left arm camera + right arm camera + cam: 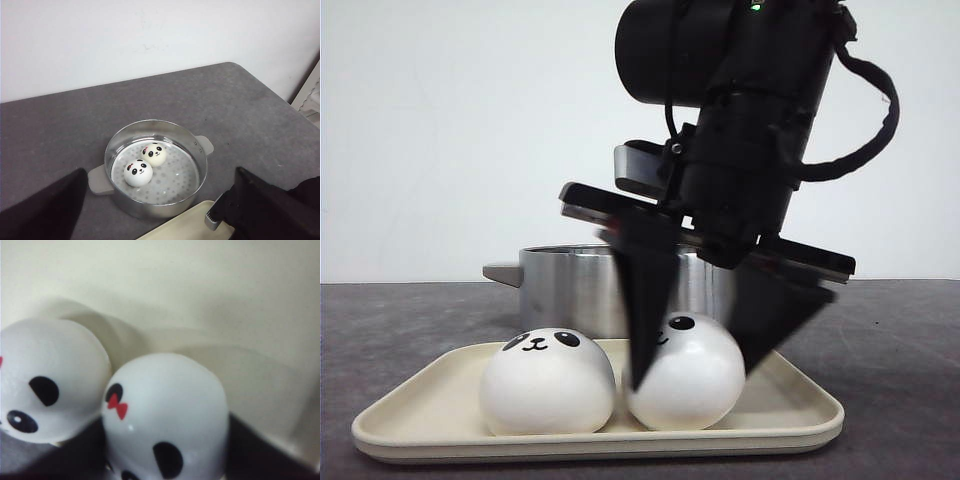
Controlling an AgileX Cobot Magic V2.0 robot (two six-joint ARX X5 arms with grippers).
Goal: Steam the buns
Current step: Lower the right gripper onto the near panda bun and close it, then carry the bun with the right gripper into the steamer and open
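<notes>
The robot's left gripper will close on the sides of the free panda-faced bun (548, 380) on the cream tray, next to the bun in the right gripper.
Two white panda-faced buns sit on a cream tray (415, 405). My right gripper (695, 375) has come down over the right-hand bun (700, 385), one dark finger pressed on each side of it. The bun still rests on the tray. In the right wrist view this bun (170, 410), with a red bow, fills the gap between the fingers, and the other bun (50, 380) touches it. That other bun (548, 385) lies free. Two more buns (138, 173) (154, 154) lie in the steel steamer pot (196, 150). My left gripper (160, 225) hovers open high above the pot.
The steamer pot (570, 290) stands right behind the tray, its grey handles sticking out at the sides. The tray's far corner (185, 227) shows beside the pot. The grey table ends at a rounded corner (235, 65) by a white wall.
</notes>
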